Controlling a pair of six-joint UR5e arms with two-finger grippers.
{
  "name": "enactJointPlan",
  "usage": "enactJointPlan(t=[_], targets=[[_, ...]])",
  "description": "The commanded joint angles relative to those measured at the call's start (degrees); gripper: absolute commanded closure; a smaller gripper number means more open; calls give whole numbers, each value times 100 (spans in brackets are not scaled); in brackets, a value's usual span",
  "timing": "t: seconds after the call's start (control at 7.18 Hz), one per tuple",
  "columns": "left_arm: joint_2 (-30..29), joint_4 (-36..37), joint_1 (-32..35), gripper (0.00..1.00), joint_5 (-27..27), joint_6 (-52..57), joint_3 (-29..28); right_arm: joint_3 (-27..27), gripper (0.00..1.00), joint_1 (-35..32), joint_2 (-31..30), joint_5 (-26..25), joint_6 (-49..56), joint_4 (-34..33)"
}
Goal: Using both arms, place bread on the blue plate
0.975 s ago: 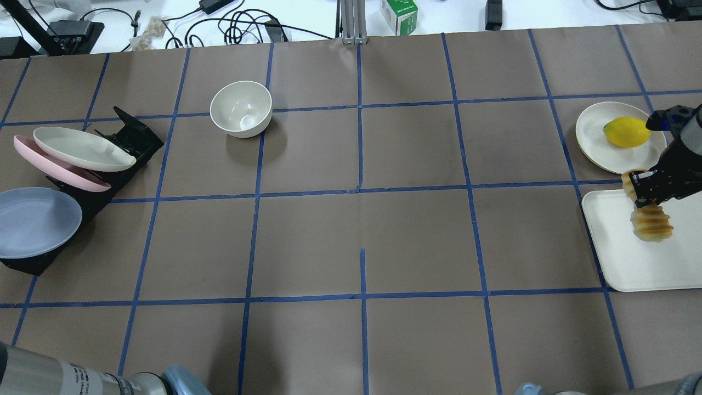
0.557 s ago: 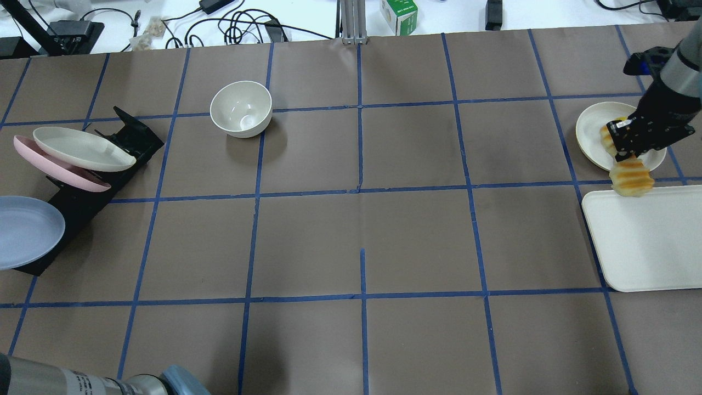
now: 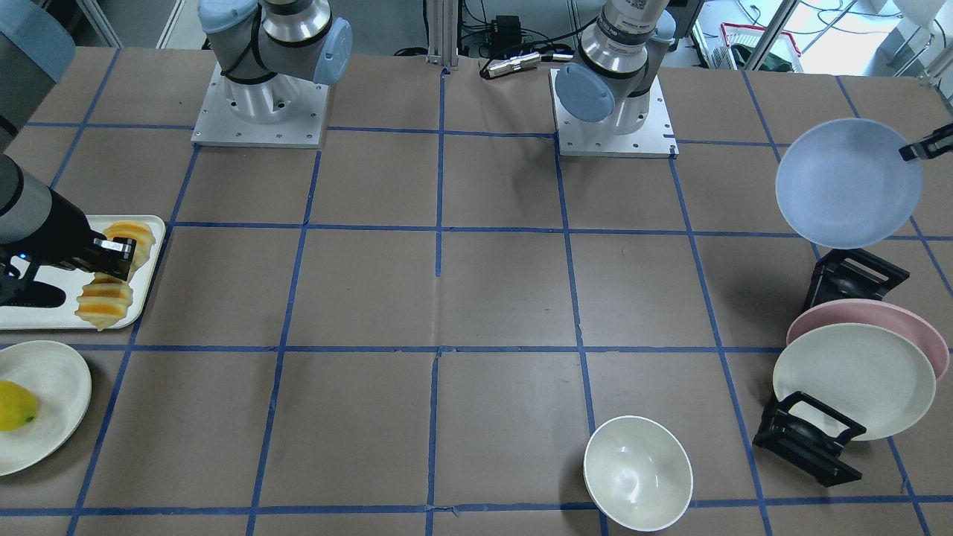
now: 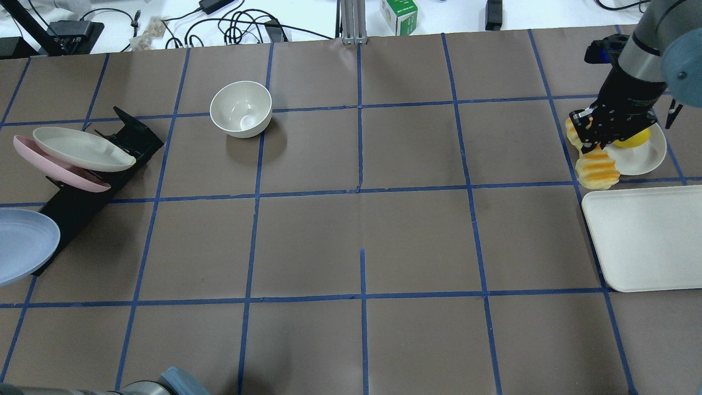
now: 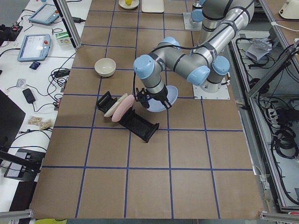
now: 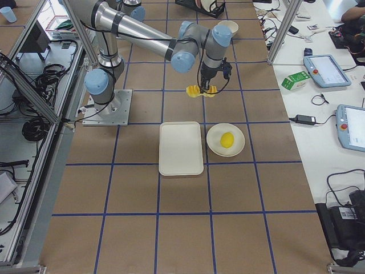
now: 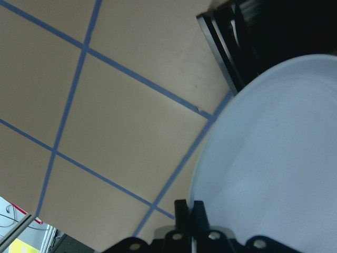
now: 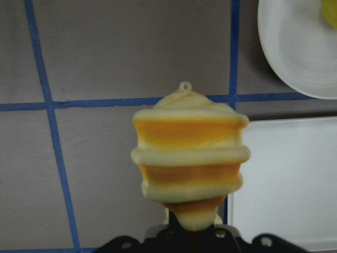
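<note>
Next, my left gripper sets the pale blue plate, now lifted and tilted beside the rack, down over the blue line crossing in the middle of the table (image 3: 444,325), between the tray and the rack.
My right gripper (image 4: 595,133) is shut on the middle of the bread (image 4: 598,171), a ridged orange-golden loaf, and holds it in the air over the table beside the tray. The loaf also shows in the front view (image 3: 104,304), the right side view (image 6: 201,90) and the right wrist view (image 8: 189,158). My left gripper (image 3: 907,153) is shut on the rim of the pale blue plate (image 3: 849,182) and holds it lifted and tilted beside the rack. The plate sits at the overhead view's left edge (image 4: 22,244) and fills the left wrist view (image 7: 274,158).
A white tray (image 4: 647,241) lies at the right. Behind it, a cream plate (image 4: 639,159) holds a yellow lemon (image 4: 633,140). A white bowl (image 4: 241,108) stands at far centre-left. A black rack (image 4: 82,200) at the left holds a pink plate (image 4: 55,167) and a cream plate (image 4: 82,148).
My right gripper has carried the bread off the tray, farther from the robot and towards the table's middle. The blue plate has been lifted higher, away from the rack.
</note>
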State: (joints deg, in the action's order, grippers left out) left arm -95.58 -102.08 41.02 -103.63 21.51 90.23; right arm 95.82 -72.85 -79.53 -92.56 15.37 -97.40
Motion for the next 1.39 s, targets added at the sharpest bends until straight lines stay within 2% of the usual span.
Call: enactJointPlan(t=[0.0, 0.28, 0.42, 0.7, 0.97, 1.11, 1.25], targets=[[338, -567, 534, 100, 1111, 866, 387, 7, 100, -149, -1, 203, -78, 89], [321, 385, 1754, 100, 2272, 779, 1045, -2, 100, -500, -9, 212, -586, 89], [234, 1400, 2543, 100, 2329, -68, 1528, -2, 100, -754, -1, 221, -953, 89], [41, 3151, 3776, 100, 2994, -2098, 2303, 7, 100, -1168, -1, 221, -1604, 80], [-407, 4402, 4813, 100, 3024, -3392, 2455, 24, 100, -1327, 34, 282, -1896, 89], [-626, 4799, 5315, 100, 3006, -4112, 2534, 25, 100, -1511, 61, 282, -2185, 37], [-794, 5247, 5476, 100, 3006, -4415, 2534, 25, 100, -1791, 191, 439, -2666, -7]])
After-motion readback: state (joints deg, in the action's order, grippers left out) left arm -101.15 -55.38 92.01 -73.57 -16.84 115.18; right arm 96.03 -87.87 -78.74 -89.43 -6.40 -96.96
